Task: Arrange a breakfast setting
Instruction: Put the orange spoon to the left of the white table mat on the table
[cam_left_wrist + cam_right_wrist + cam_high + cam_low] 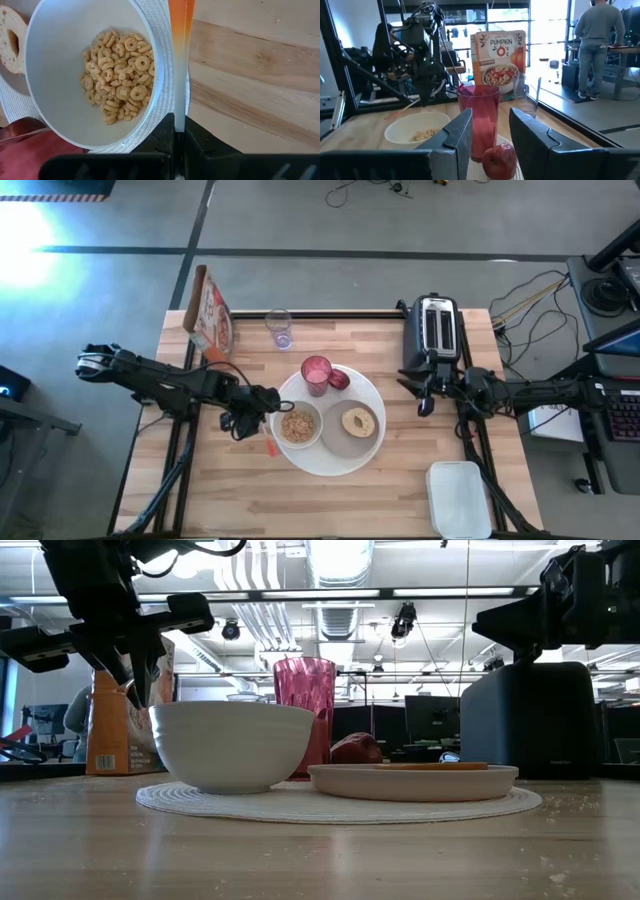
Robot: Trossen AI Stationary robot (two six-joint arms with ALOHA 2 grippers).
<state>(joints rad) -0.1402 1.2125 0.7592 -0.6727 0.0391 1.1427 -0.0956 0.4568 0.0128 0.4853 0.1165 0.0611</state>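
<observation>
Next, I let go of the spoon with my left gripper along the white placemat's edge (pixel 271 433) (pixel 184 62), beside the bowl of cereal rings.
The round white ribbed placemat (pixel 318 463) carries a white bowl (pixel 298 426) of cereal rings, a grey plate (pixel 338 442) with a bagel (pixel 359 420), a pink-red tumbler (pixel 316 373) and a small red fruit (pixel 339 379). My left gripper (pixel 255 404) is at the bowl's left side, shut on a white-and-orange spoon (pixel 179 70) that it holds up beside the bowl, at the placemat's left edge. My right gripper (pixel 426 406) is open and empty, right of the placemat, in front of the toaster. My left gripper pinches the spoon's white end (pixel 179 125) between its two fingers, which lie in line with the spoon. The spoon runs on from the fingers to its orange end (pixel 272 446) beside the bowl. Whether that end touches the table, I cannot tell.
A black-and-silver toaster (pixel 432 330) stands at the back right. A white rectangular tub (pixel 458 498) lies at the front right. A cereal box (pixel 210 315) and a clear glass (pixel 280 330) stand at the back left. A person (pixel 596 45) stands in the room beyond.
</observation>
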